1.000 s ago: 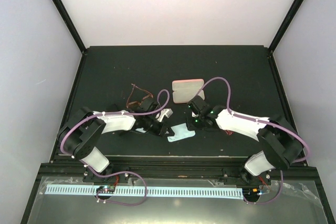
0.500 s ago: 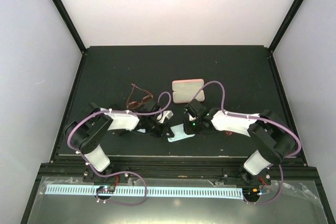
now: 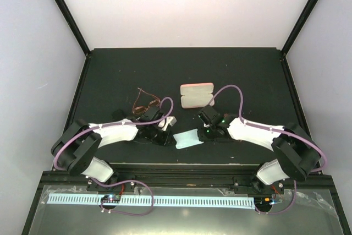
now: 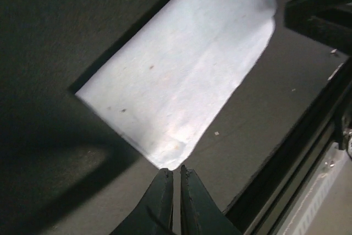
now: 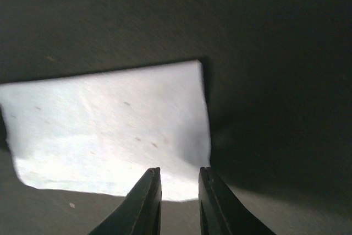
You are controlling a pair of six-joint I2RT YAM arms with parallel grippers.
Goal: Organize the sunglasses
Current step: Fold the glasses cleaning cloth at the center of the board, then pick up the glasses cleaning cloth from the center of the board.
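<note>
The left gripper's closed fingers only meet the tip of the pale blue cloth's corner, so the robot should open them and take the cloth's end further in before lifting [image 4: 160, 140].
The amber-brown sunglasses [image 3: 144, 103] lie open on the black table, behind my left arm. The red pair is out of view. A pale blue cloth [image 3: 188, 139] lies spread between my two grippers. My left gripper [image 3: 169, 138] is at the cloth's left corner; in the left wrist view its jaws [image 4: 172, 171] are nearly closed at the tip of the cloth [image 4: 181, 75]. My right gripper [image 3: 204, 132] is at the cloth's right edge; in the right wrist view it [image 5: 179, 172] is open, its fingers standing over the near edge of the cloth [image 5: 110, 130].
A pink oblong case [image 3: 196, 94] lies behind the right gripper, at mid-table. The table's front edge and metal rail [image 4: 308, 152] run close to the left gripper. Black frame posts [image 3: 66, 12] stand at the back corners.
The cloth is still spread out flat. The right gripper has drawn back to the cloth's right edge; the left arm has drawn back to the left.
</note>
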